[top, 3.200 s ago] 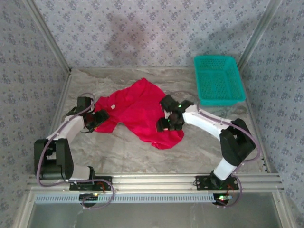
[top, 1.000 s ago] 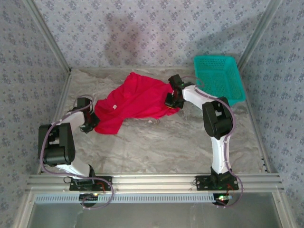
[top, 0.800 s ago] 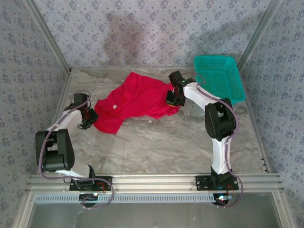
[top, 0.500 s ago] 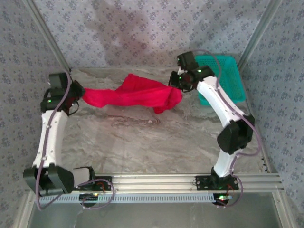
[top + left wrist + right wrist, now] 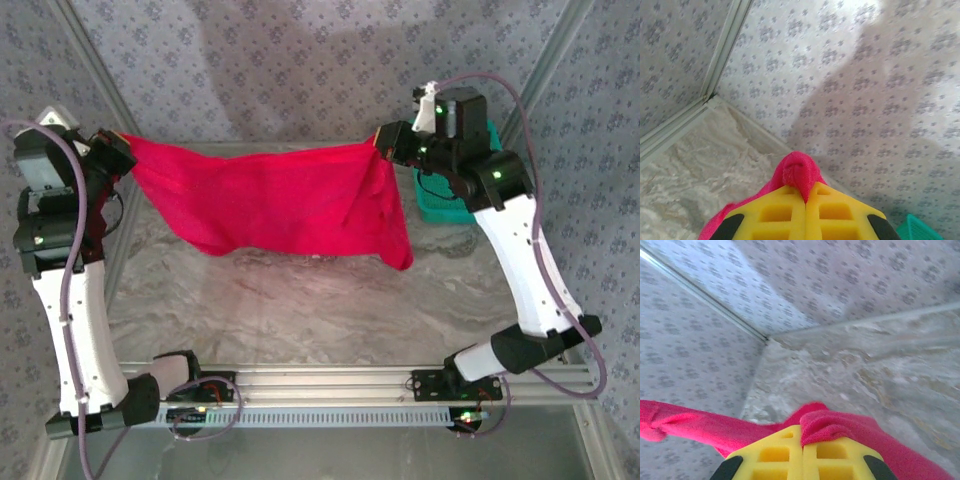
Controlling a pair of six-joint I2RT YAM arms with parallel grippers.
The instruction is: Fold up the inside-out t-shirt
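Note:
Next, the left gripper will release the red t-shirt's end while it's still raised in the air, letting it fall onto the marbled table (image 5: 213,184) near the table's back edge, away from the basket.
The bright red inside-out t-shirt (image 5: 270,200) hangs stretched in the air between both arms, its lower edge sagging toward the table. My left gripper (image 5: 118,147) is raised at the far left and shut on the shirt's left end; a red bunch of cloth (image 5: 799,172) pokes out between its yellow fingers (image 5: 775,212). High at the right, my right gripper (image 5: 382,141) is shut on the other end, with a fold of red cloth (image 5: 837,425) pinched between its yellow fingers (image 5: 772,455). A longer flap of the shirt dangles below the right gripper.
The teal mesh basket (image 5: 440,195) sits at the back right of the marbled table (image 5: 300,310), mostly behind my right arm; its corner (image 5: 920,229) appears in the left wrist view. Patterned walls and metal frame posts (image 5: 90,70) close in the back and sides.
Both arms rose and spread apart, lifting the shirt off the table and pulling it from a crumpled heap into a wide hanging sheet.

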